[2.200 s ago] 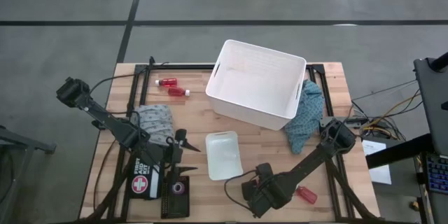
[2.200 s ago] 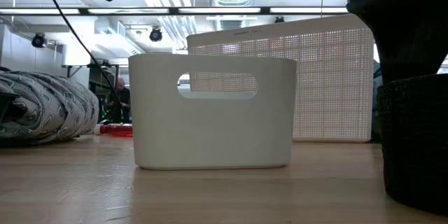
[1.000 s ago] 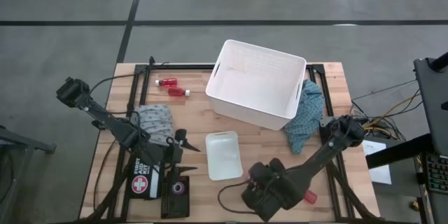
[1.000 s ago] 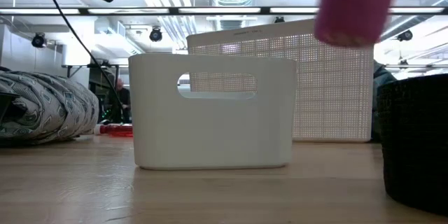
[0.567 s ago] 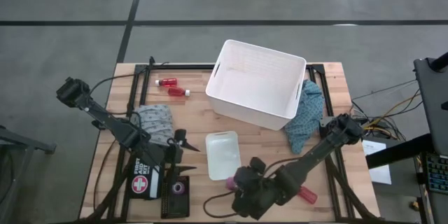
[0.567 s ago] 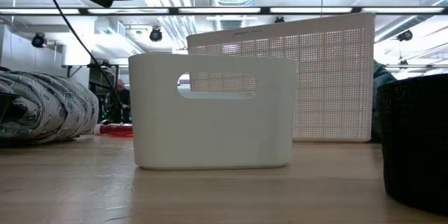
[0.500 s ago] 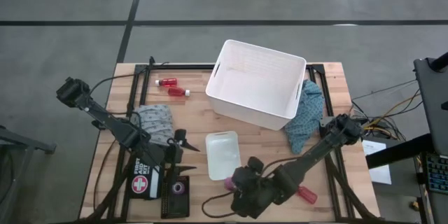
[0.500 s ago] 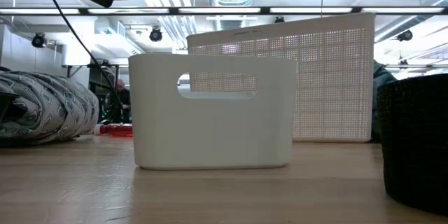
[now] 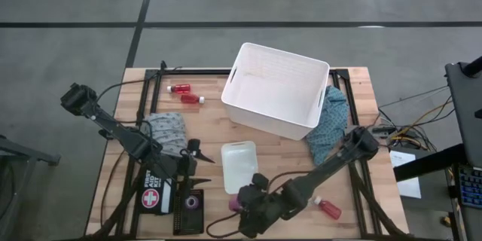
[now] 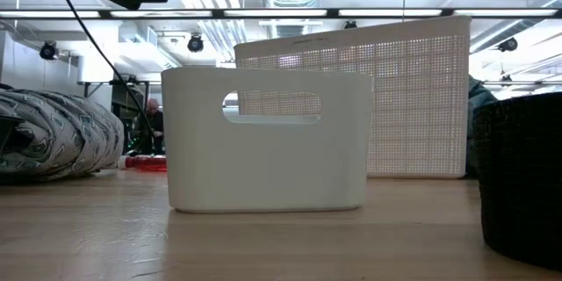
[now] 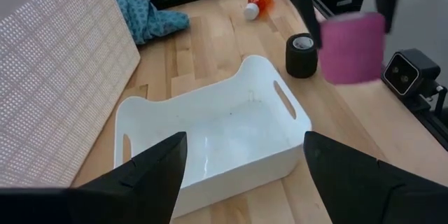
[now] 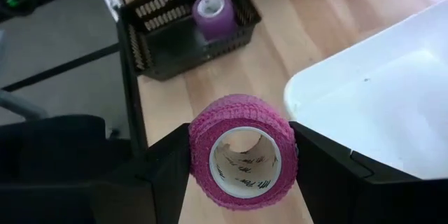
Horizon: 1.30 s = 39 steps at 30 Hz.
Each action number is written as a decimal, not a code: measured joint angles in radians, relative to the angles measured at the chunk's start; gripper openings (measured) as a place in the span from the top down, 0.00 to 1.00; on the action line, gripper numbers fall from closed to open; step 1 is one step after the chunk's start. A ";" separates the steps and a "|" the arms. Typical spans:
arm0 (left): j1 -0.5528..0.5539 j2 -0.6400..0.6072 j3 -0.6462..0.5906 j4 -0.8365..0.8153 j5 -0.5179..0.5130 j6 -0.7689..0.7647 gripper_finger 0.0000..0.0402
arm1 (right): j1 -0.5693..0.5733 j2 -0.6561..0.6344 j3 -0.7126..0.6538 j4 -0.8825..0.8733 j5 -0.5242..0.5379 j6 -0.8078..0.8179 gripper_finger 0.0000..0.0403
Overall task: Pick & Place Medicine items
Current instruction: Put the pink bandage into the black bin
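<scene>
Next, my right gripper releases the pink tape roll on the bare wood (image 9: 227,227) (image 12: 199,145) close to the table's edge, next to the black mesh basket.
My right gripper (image 9: 239,206) hovers over the table's near edge, at the near end of the small white tray (image 9: 239,166), shut on a pink tape roll (image 12: 241,150). The same roll (image 11: 352,47) shows in the left wrist view above a black tape roll (image 11: 302,54) standing on the wood. Two red bottles (image 9: 185,93) lie at the far left, a third (image 9: 327,209) lies near the right front. My left gripper (image 11: 245,175) waits open, pointing at the tray, with nothing between its fingers. My right gripper pinches the pink roll between its two fingers (image 12: 168,168), one on each side of the curved outer wall (image 12: 199,147). The fingers slant down from the table's right. The roll hangs clear of the table, its hole facing the wrist camera.
A big white basket (image 9: 277,90) stands at the far middle, with a blue cloth (image 9: 330,124) to its right. A black mesh basket (image 12: 189,24) holding a purple roll (image 12: 213,10) sits at the near left beside a first-aid pouch (image 9: 154,192). A folded patterned cloth (image 9: 167,129) lies left.
My right gripper has carried the pink roll along the near edge toward the table's left, to the small tray's near end, and its wrist has rolled and tipped on the way. The roll stays clear of the table.
</scene>
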 joint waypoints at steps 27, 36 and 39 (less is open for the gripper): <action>0.000 0.000 0.000 -0.032 0.000 0.000 0.27 | -0.013 0.402 0.500 -0.259 -0.085 0.213 0.46; 0.000 0.000 0.000 -0.042 0.000 0.000 0.27 | -0.013 0.439 0.496 -0.269 -0.130 0.270 0.46; 0.000 0.000 0.000 -0.043 0.000 0.000 0.27 | -0.013 0.437 0.495 -0.270 -0.130 0.299 0.46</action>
